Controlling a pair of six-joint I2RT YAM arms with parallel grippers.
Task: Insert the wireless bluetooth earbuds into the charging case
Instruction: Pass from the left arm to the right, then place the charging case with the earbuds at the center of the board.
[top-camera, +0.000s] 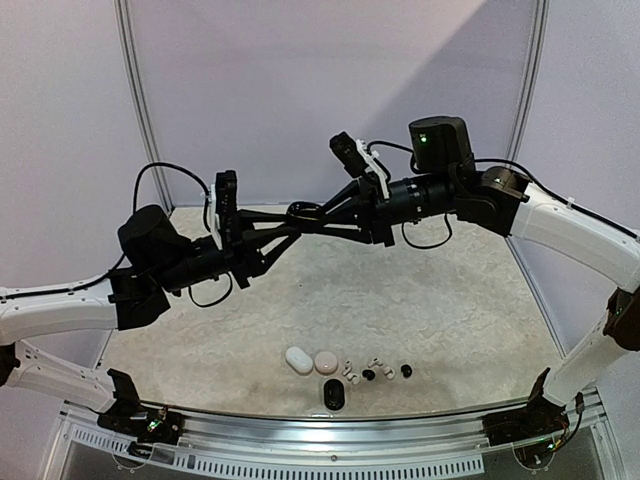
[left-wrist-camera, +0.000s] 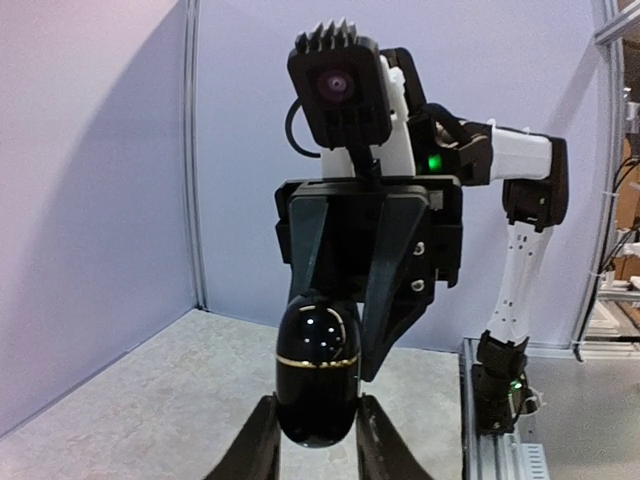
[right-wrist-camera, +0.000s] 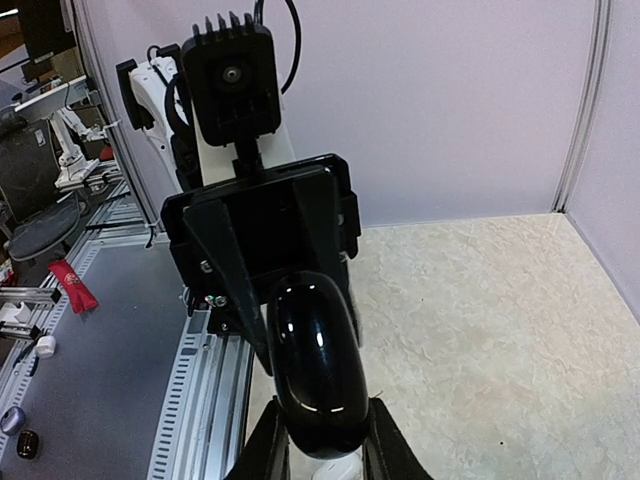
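The glossy black charging case is in my right gripper. It will set the case down on the bare table (top-camera: 403, 299) well behind the outermost black earbud.
A glossy black charging case with a gold seam (left-wrist-camera: 316, 375) hangs in mid-air over the table, and both grippers hold it. My left gripper (left-wrist-camera: 317, 425) is shut on its lower half. My right gripper (right-wrist-camera: 318, 430) is shut on the other end of the same case (right-wrist-camera: 318, 370). In the top view the two grippers, left (top-camera: 286, 227) and right (top-camera: 318, 212), meet tip to tip at the case (top-camera: 301, 211). The earbuds lie on the table near the front edge, four white ones (top-camera: 350, 373) (top-camera: 379, 366) and two black ones (top-camera: 368, 374) (top-camera: 405, 370).
A white case (top-camera: 298, 360) and a pink case (top-camera: 326, 362) lie left of the earbuds. A small black case (top-camera: 334, 396) lies at the front edge. A metal rail (top-camera: 330, 418) runs along the near edge. Walls close the back and sides.
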